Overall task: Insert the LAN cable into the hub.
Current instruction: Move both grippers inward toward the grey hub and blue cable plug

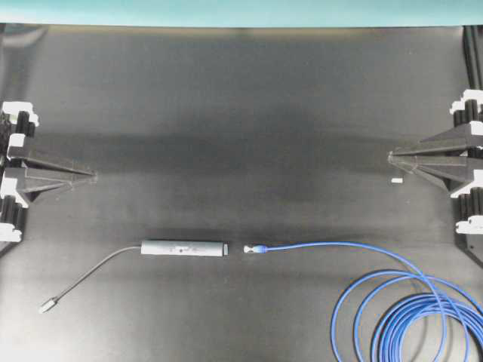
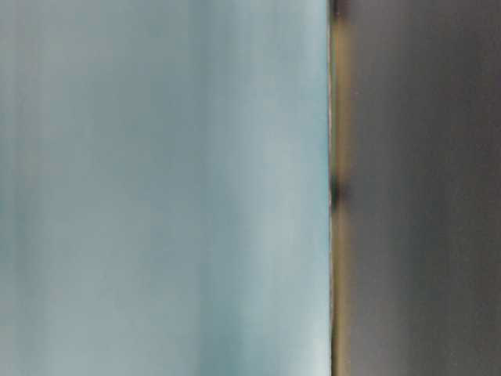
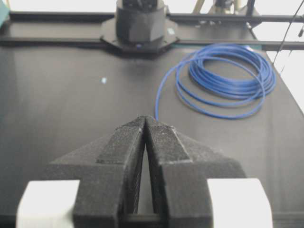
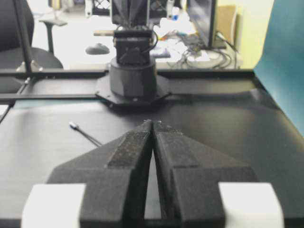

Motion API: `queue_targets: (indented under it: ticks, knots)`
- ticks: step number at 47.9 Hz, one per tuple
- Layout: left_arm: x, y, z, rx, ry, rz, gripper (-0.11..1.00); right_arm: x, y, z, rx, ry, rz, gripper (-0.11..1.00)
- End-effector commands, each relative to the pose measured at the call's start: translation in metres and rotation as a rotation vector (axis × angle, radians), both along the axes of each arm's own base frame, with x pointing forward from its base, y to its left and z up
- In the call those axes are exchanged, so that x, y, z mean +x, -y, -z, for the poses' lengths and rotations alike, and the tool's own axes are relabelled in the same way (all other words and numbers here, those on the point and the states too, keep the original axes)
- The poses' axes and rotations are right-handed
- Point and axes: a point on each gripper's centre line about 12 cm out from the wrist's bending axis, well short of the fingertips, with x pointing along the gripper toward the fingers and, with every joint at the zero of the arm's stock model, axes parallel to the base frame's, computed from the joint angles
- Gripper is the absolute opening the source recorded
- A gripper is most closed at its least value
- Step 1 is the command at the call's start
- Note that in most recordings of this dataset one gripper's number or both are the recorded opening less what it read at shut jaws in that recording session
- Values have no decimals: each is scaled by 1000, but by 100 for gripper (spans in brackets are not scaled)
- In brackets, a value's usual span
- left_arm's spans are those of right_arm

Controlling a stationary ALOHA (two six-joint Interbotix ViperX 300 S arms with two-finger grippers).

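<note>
I need to close my left gripper on the middle of the hub (image 1: 183, 248), around its printed label, leaving the hub's end facing the LAN cable's plug free.
The hub (image 1: 185, 247) lies flat at the front middle of the black table, its thin grey cord (image 1: 94, 270) running left to a small silver plug (image 1: 48, 306). The LAN cable's plug (image 1: 253, 249) lies just right of the hub's end, a small gap between them. The blue LAN cable (image 1: 411, 305) runs right into loops at the front right; the loops also show in the left wrist view (image 3: 228, 78). My left gripper (image 1: 92, 176) is shut and empty at the far left. My right gripper (image 1: 392, 156) is shut and empty at the far right. Both are far from the hub.
A small white scrap (image 1: 396, 181) lies near the right gripper. The right wrist view shows the hub's cord and silver plug (image 4: 73, 126) and the opposite arm's base (image 4: 134, 78). The table-level view is blurred and shows nothing useful.
</note>
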Motion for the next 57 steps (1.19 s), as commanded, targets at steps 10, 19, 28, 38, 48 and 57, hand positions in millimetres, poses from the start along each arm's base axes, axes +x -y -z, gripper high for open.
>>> queue_targets:
  ticks: [10,19,28,38,48,57]
  knots:
    - [22,16,-1,-36,-216,69,0,17,-9,18,88,-216,-35,0]
    - [39,23,14,-18,-434,86,0,34,-18,35,146,-431,-57,0]
    - [57,27,32,-8,-589,86,0,51,-31,50,148,-594,-81,0]
    - [71,33,45,-7,-609,102,0,71,-39,61,136,-663,-95,0]
    - [82,38,73,-37,-616,110,1,85,-40,70,112,-702,-89,0]
    - [83,38,100,-94,-540,111,40,89,-41,72,119,-681,-91,0]
